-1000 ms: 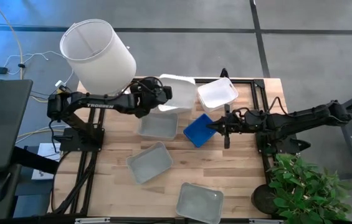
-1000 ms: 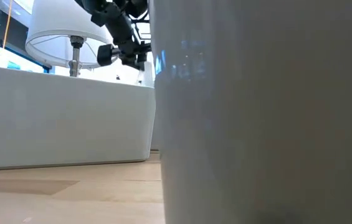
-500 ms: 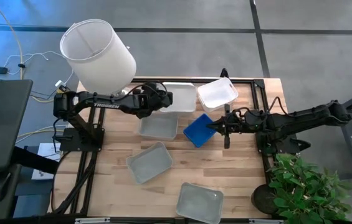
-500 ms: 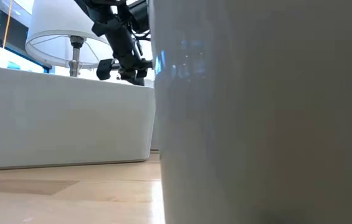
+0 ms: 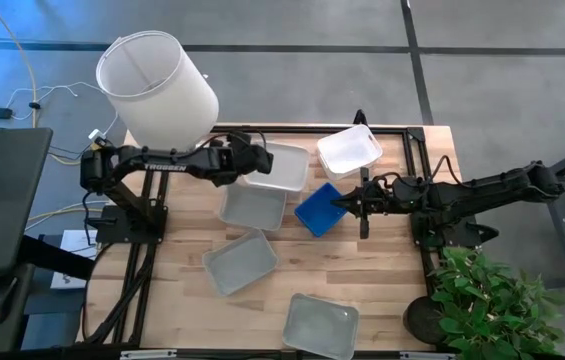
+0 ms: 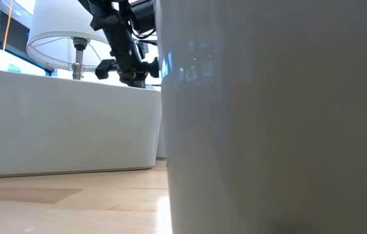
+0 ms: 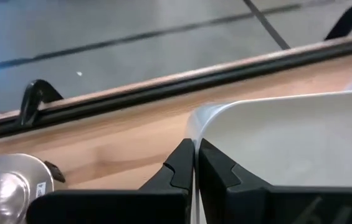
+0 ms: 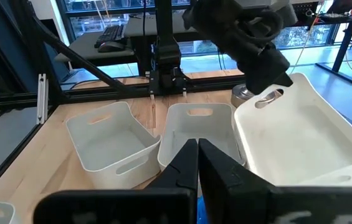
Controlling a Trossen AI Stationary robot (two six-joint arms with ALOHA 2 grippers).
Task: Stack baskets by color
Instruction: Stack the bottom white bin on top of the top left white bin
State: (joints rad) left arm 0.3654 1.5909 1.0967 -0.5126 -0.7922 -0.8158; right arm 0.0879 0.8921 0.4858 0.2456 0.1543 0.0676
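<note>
I am placing the white basket with my left gripper. I need to let go of it between the pale grey basket and the far table edge (image 5: 275, 177).
My left gripper (image 5: 253, 160) is shut on a white basket (image 5: 282, 166), which hangs tilted over the far rim of a pale grey basket (image 5: 254, 206). The right wrist view shows this white basket (image 8: 300, 134) raised beside two grey ones. A second white basket (image 5: 350, 150) sits on the table at the far right. At the table's middle my right gripper (image 5: 342, 205) is shut on nothing above a blue basket (image 5: 318, 209). Two more grey baskets (image 5: 240, 261) (image 5: 320, 325) rest flat nearer the front edge. My left gripper pinches the white basket's end wall (image 7: 192, 127) between its two fingers, next to a rounded corner and by the handle slot (image 8: 269, 97). The fingers slant down from the table's left. The basket is tilted, its held end highest. My right gripper holds nothing between its two fingers, which come level from the table's right. In the right wrist view only a blue sliver (image 8: 195, 204) shows between the fingers.
A large white lampshade (image 5: 157, 85) stands off the table's far left corner. A green plant (image 5: 487, 300) is beyond the near right corner. In the low view, basket walls (image 6: 66, 123) fill the foreground. Bare wood lies between the grey baskets and the right edge.
My left gripper has sunk a little and gone toward the table's near edge while its wrist turned. The white basket in it has tipped from steeply tilted toward level and come down over the grey basket's far rim. My right gripper has kept still.
</note>
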